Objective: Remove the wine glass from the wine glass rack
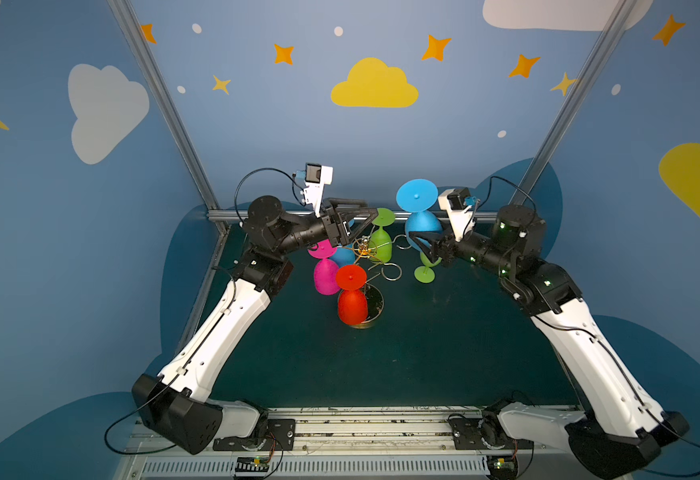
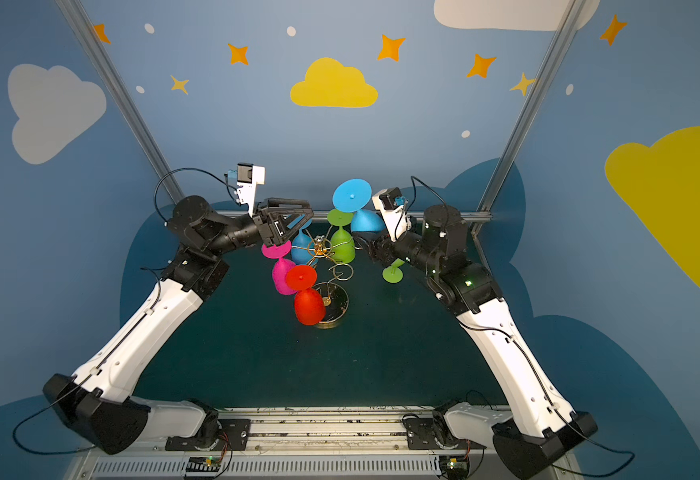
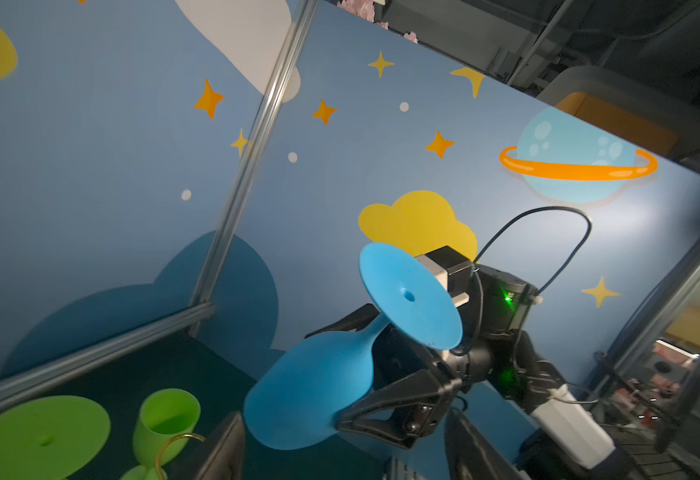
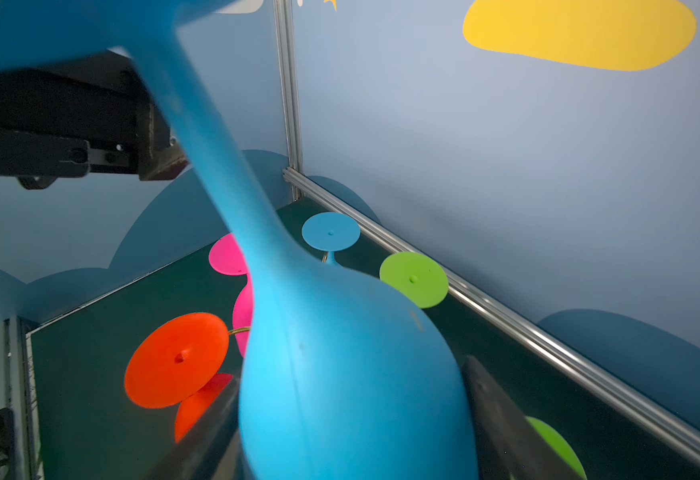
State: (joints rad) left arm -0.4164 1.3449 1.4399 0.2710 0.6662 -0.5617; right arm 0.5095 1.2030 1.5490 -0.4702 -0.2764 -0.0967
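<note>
Next, my left gripper grabs the wine glass's foot [image 1: 417, 194] while my right gripper regrasps the wine glass's rim, since my right gripper holds the blue wine glass by its bowl with the foot up.
A blue wine glass [image 1: 422, 224] [image 2: 365, 221] hangs upside down, foot up, to the right of the wine glass rack [image 1: 363, 249] [image 2: 319, 249] and apart from its gold wire arms. My right gripper [image 1: 421, 243] [image 4: 352, 436] is shut on its bowl [image 4: 352, 395], one finger on each side. My left gripper [image 1: 367, 218] [image 3: 340, 457] stands open above the rack's top, with nothing between its fingers. In the left wrist view the blue wine glass [image 3: 319, 386] lies just beyond those open fingers. Pink [image 1: 325, 276], red [image 1: 352, 303], blue [image 1: 342, 255] and green [image 1: 381, 245] glasses hang on the rack.
A green glass [image 1: 425, 272] [image 3: 165, 419] stands upright on the dark table just under my right gripper. The rack's round base [image 1: 375, 301] sits mid-table. The aluminium rail [image 1: 402, 215] and the blue back wall are close behind both grippers.
</note>
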